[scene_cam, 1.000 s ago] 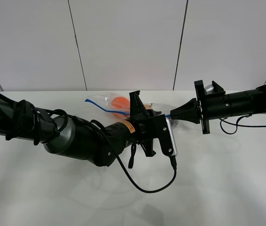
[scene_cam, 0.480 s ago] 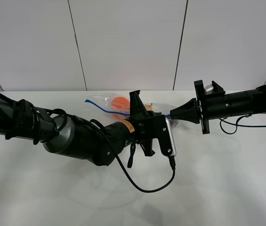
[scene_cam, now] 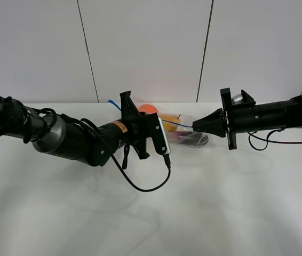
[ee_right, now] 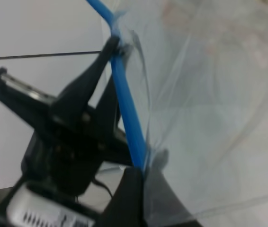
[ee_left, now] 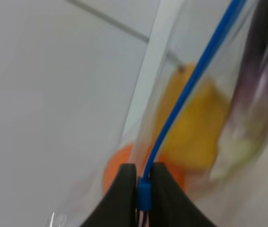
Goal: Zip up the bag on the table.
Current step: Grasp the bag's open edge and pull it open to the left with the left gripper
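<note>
The zipper slider, now held just above the white table, will be released by my left gripper at the blue zipper strip's loose end (scene_cam: 105, 110) near the table's far edge.
The clear bag (scene_cam: 182, 133) rests on the white table (scene_cam: 236, 208) between my two grippers. An orange (scene_cam: 149, 108), a yellow pear (ee_left: 195, 127) and a purple eggplant (ee_left: 259, 80) show through it. My left gripper (scene_cam: 127, 105) is shut on the blue zipper slider (ee_left: 143, 195) near the bag's middle. My right gripper (scene_cam: 196, 127) is shut on the blue zipper strip (ee_right: 124, 99) at the bag's right end. The strip (scene_cam: 180, 125) runs taut between them. The left gripper (ee_right: 113, 45) also shows in the right wrist view, pinched on the strip.
A black cable (scene_cam: 148, 186) loops down from the left arm onto the table. A white panelled wall (scene_cam: 145, 48) stands behind the table's far edge. Both arms reach in low from the sides.
My left gripper has slid left along the blue zipper strip, from near the bag's right end to about its middle. The right gripper has held its place.
</note>
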`<action>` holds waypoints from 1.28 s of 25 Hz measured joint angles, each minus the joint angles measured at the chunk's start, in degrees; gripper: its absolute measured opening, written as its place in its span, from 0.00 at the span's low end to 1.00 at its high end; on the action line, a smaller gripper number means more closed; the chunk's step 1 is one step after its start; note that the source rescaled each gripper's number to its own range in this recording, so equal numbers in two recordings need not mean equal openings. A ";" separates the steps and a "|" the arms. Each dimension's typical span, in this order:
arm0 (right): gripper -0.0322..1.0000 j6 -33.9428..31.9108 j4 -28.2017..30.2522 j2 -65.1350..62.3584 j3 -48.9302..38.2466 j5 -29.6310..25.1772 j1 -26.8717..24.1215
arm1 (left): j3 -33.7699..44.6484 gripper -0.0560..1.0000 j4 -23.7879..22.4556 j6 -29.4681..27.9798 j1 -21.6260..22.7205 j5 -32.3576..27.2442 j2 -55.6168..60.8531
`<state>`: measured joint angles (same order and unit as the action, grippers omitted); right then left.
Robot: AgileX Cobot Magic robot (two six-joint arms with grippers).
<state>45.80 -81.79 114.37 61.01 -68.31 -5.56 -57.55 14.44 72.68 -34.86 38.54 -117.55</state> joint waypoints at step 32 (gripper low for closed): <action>0.03 -0.18 0.65 0.00 0.04 -0.19 0.04 | 0.17 0.13 -4.69 -1.98 16.99 -2.06 -0.11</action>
<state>45.62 -81.15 114.37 61.05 -68.50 -5.52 -57.37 9.75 70.70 -17.87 36.48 -117.67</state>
